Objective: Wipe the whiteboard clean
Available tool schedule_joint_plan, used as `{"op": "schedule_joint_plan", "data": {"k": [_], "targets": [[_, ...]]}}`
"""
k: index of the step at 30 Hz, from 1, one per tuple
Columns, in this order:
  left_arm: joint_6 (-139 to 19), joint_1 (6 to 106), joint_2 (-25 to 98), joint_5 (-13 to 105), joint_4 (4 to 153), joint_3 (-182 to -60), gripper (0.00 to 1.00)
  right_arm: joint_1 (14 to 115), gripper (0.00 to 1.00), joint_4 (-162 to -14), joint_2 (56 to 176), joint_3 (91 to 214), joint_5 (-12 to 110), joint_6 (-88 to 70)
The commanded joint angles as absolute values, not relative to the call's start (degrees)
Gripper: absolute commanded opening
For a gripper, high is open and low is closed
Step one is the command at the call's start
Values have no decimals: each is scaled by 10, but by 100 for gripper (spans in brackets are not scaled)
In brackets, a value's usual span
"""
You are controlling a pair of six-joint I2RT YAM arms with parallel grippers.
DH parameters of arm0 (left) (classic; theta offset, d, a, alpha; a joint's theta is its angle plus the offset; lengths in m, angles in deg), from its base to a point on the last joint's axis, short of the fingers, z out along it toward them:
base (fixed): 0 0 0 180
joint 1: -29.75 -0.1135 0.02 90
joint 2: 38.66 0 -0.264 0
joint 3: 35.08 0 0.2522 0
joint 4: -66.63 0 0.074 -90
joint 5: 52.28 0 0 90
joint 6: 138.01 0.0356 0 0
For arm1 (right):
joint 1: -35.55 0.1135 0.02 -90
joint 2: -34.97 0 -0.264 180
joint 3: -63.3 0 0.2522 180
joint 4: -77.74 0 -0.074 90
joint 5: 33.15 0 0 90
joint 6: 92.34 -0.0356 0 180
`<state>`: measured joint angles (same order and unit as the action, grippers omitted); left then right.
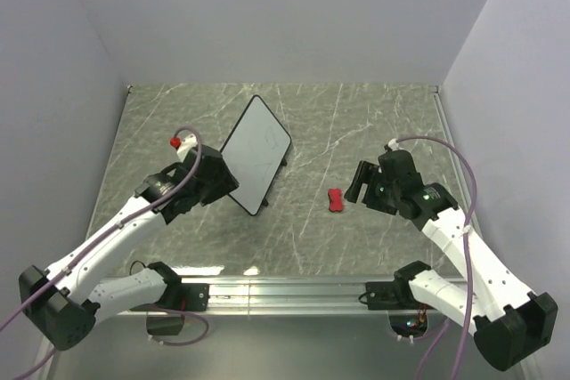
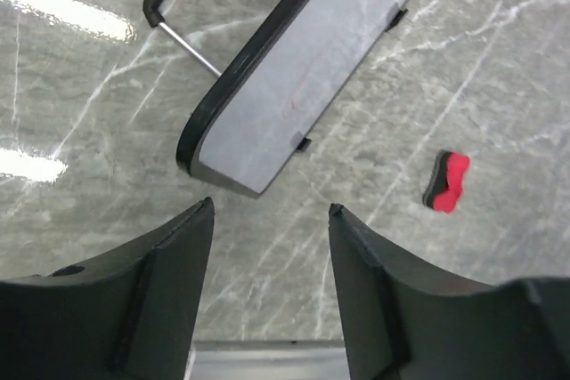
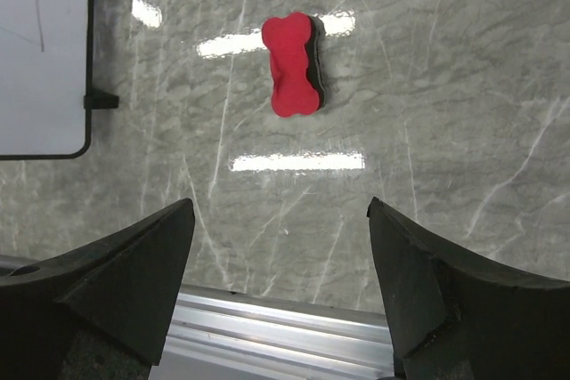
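The whiteboard needs lifting off its stand and holding, so before wiping, my left gripper should grip its near end (image 2: 221, 177) beyond my open fingers.
The whiteboard (image 1: 256, 153) stands tilted on its black legs left of the table's middle, with faint scribbles on it (image 3: 40, 51). My left gripper (image 1: 230, 188) is at its near lower corner. In the left wrist view the board's corner (image 2: 303, 77) lies just beyond the open left gripper (image 2: 272, 206), and nothing is between the fingers. The red bow-tie eraser (image 1: 336, 200) lies flat on the table to the board's right. My right gripper (image 1: 356, 182) hovers just right of it, open and empty (image 3: 280, 204), with the eraser (image 3: 290, 64) ahead of the fingertips.
The board's metal stand leg (image 2: 178, 28) sticks out behind it. A small red object (image 1: 175, 141) sits by the left arm's cable. An aluminium rail (image 1: 285, 289) runs along the near table edge. Walls close in the left, back and right sides.
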<state>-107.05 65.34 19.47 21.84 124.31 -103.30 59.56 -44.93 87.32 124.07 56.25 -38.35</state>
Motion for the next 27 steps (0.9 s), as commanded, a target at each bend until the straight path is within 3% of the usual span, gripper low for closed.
{"op": "schedule_joint_plan", "data": {"k": [1, 13, 20, 25, 27], "targets": [[-1106, 670, 206, 155, 1202, -1019, 60, 599, 86, -435, 859, 1246, 585, -364], [-1117, 694, 291, 116, 1157, -997, 50, 599, 85, -410, 870, 1261, 587, -357], [-1112, 695, 314, 101, 1110, -970, 22, 599, 84, -403, 896, 1270, 589, -349], [-1093, 695, 311, 101, 1041, -938, 19, 600, 84, -406, 936, 1283, 588, -341], [-1087, 695, 301, 97, 1026, -926, 29, 599, 83, -404, 958, 1295, 586, -338]]}}
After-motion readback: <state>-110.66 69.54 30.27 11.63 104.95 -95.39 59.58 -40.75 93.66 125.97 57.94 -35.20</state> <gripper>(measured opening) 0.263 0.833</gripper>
